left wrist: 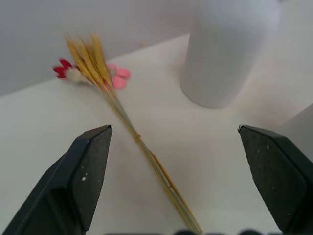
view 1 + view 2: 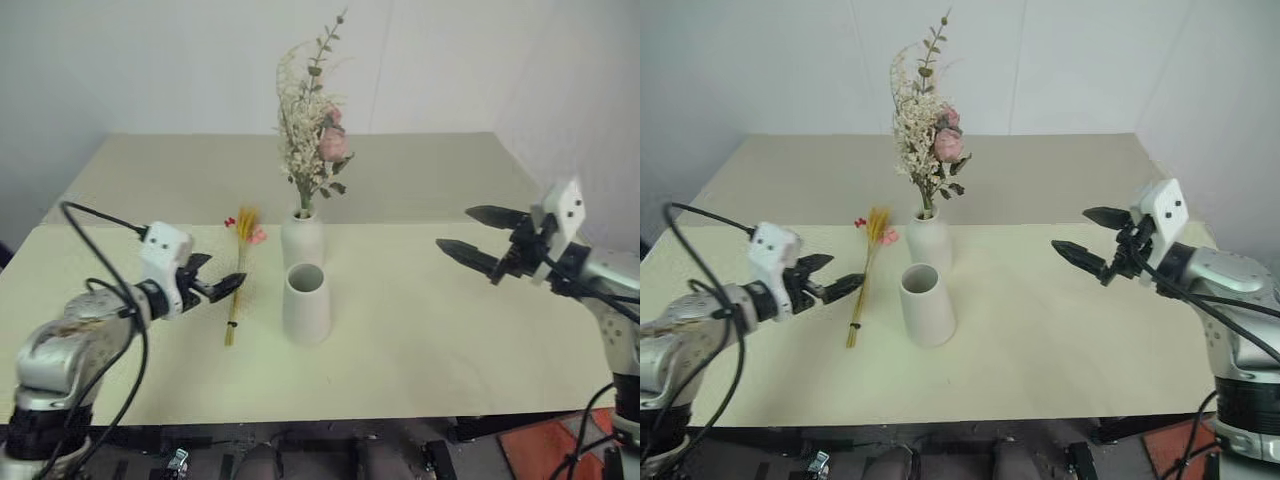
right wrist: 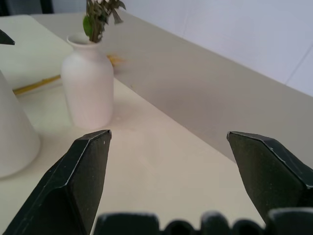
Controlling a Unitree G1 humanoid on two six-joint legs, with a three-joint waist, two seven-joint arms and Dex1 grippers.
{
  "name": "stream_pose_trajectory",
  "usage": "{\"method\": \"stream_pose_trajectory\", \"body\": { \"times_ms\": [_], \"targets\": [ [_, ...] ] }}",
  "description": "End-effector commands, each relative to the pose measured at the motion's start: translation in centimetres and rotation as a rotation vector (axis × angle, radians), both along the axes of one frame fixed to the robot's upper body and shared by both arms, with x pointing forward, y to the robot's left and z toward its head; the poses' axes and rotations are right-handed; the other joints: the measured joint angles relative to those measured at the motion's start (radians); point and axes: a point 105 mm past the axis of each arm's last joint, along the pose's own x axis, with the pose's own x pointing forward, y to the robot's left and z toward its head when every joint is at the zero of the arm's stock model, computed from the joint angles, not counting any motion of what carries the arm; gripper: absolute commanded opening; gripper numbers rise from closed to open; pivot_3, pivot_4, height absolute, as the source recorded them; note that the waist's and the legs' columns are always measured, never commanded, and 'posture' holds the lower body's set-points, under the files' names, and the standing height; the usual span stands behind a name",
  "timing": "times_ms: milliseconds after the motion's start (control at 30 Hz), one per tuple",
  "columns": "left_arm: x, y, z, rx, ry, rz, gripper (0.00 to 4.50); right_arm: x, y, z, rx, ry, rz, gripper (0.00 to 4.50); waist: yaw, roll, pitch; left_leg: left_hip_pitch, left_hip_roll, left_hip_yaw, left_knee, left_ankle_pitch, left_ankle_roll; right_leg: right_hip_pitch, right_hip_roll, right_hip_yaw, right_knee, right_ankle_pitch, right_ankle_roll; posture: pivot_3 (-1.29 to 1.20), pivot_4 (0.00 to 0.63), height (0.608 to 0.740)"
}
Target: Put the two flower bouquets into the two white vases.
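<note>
Next, I close my left gripper on the stalks (image 2: 236, 289) (image 1: 145, 150) just below the gold tie of the slim yellow bouquet that lies beside the vases.
The bushy white-green bouquet (image 2: 312, 130) with a pink bloom stands upright in the bottle-shaped white vase (image 2: 302, 240) at mid-table. Just in front of it the cone-shaped white vase (image 2: 306, 303) stands with nothing in its wide mouth. The slim bouquet of yellow stalks (image 2: 238, 285) with small pink and red flowers lies flat on the table, left of the vases. My left gripper (image 2: 215, 280) is open, its fingertips close beside the stalks' middle, which show between its fingers (image 1: 88, 171) in the left wrist view. My right gripper (image 2: 480, 238) hovers open and holding nothing, well right of the vases.
A cream table (image 2: 430, 330) carries everything; a second, darker table (image 2: 420, 170) butts against its far edge. A white wall rises behind. An orange-red patch of floor (image 2: 550, 450) shows below the front right corner.
</note>
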Motion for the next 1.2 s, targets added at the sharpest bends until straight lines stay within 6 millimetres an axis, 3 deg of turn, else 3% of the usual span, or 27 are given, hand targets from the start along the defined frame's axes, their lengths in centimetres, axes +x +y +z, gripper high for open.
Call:
{"method": "stream_pose_trajectory", "body": {
  "times_ms": [33, 167, 400, 533, 800, 1133, 1200],
  "targets": [
    [2.1, 0.1, -0.5, 0.05, 0.132, 0.141, 4.5, -2.4, -0.6, 1.6, -0.033, -0.026, 0.029, 4.47, 0.004, -0.001, 0.001, 0.001, 0.0, -0.001, 0.0, 0.0, 0.0, 0.001, 0.0, 0.0, 0.0, 0.001, 0.001, 0.0, 0.15, 0.74],
    [4.5, -1.3, -1.0, 0.085, 0.241, 0.196, 4.5, -4.4, -1.7, 1.0, -0.084, 0.03, 0.042, 4.47, 0.003, -0.001, 0.001, 0.01, -0.003, -0.001, 0.001, 0.0, 0.001, 0.011, 0.0, 0.001, -0.002, 0.001, 0.002, 0.0, 0.15, 0.74],
    [6.5, -4.0, -2.6, 0.146, 0.419, 0.204, 4.5, -5.7, -2.9, 0.2, -0.09, 0.046, -0.028, 4.47, -0.009, -0.002, 0.001, 0.009, -0.008, 0.0, 0.0, 0.0, 0.001, 0.01, -0.002, 0.008, -0.005, 0.002, 0.007, 0.0, 0.15, 0.74],
    [7.6, -3.8, -2.4, 0.154, 0.442, 0.302, 4.5, -6.5, -2.7, -0.1, -0.08, 0.045, -0.043, 4.47, -0.009, -0.003, 0.002, 0.008, -0.012, 0.0, 0.0, 0.0, 0.0, 0.01, -0.005, 0.01, -0.006, 0.002, 0.011, 0.0, 0.15, 0.74],
    [7.2, -3.6, -0.1, 0.159, 0.361, 0.349, 4.5, -7.1, -3.1, -0.8, -0.057, 0.057, -0.092, 4.47, -0.015, -0.003, 0.002, 0.008, -0.014, 0.001, 0.0, 0.0, 0.0, 0.009, -0.006, 0.013, -0.007, 0.003, 0.014, 0.0, 0.15, 0.74],
    [6.5, -2.0, -3.1, 0.166, 0.488, 0.417, 4.5, -6.5, -3.1, -1.1, -0.043, 0.054, -0.096, 4.47, -0.018, -0.003, 0.002, 0.009, -0.015, 0.001, 0.0, 0.0, 0.0, 0.01, -0.006, 0.014, -0.007, 0.004, 0.015, 0.0, 0.15, 0.74],
    [6.6, -2.2, -3.7, 0.159, 0.502, 0.413, 4.1, -6.6, -3.0, -1.0, -0.037, 0.056, -0.08, 4.5, -0.017, -0.003, 0.002, 0.009, -0.015, 0.001, 0.0, 0.0, 0.0, 0.01, -0.006, 0.014, -0.007, 0.004, 0.015, 0.0, 0.15, 0.74]
  ]
}}
